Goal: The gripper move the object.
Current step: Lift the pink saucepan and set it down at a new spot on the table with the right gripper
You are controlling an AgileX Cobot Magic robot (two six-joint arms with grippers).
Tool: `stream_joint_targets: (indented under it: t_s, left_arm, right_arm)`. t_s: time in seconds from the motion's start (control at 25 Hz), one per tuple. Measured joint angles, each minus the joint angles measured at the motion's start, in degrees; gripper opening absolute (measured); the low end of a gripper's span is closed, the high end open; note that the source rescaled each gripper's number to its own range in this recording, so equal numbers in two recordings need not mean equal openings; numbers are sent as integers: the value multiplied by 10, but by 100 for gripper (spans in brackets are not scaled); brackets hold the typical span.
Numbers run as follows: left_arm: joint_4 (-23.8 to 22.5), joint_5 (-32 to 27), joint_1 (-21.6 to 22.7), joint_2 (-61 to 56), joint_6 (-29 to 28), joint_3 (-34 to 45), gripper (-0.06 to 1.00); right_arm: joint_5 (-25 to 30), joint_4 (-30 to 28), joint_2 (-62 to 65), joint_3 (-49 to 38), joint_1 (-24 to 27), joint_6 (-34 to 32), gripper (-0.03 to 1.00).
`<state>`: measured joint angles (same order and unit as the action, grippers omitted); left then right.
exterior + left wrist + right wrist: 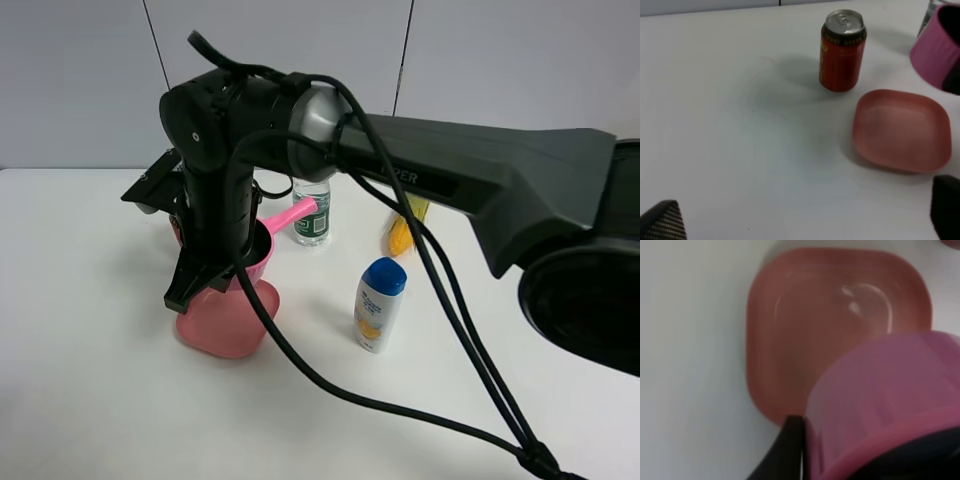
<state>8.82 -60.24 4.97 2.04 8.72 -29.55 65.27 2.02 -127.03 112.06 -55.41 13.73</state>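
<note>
My right gripper is to put the pink saucepan, which hangs just above the plate, down on the middle of the flat pink square plate (229, 317) (854, 336).
My right gripper (215, 278) reaches across to the left side of the table and is shut on the rim of the pink saucepan (262, 256). The pan's straight pink handle (292, 212) points back toward the right. The pan hangs just above a flat pink square plate (225, 322). In the right wrist view the saucepan (880, 405) fills the lower right, over the plate (815, 330), with one dark finger (787, 450) beside it. My left gripper (805, 217) is open and empty, and its view shows the plate (902, 130) and the pan's side (935, 50).
A red drink can (841, 50) stands behind the plate. A clear water bottle (312, 215), a white bottle with a blue cap (380, 305) and a yellow object (405, 230) stand to the right of the pan. Black cables (400, 410) trail over the table.
</note>
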Motion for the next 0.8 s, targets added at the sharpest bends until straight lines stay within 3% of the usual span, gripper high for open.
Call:
stream_joint_targets:
  t_s: [0.36,0.8]
  left_arm:
    - [0,0,0,0,0,0,100]
    - [0,0,0,0,0,0,100]
  right_arm:
    - [-45,-5,-50,3,0,-26,0]
    - [-79,35,-89,4,-2,-57,0]
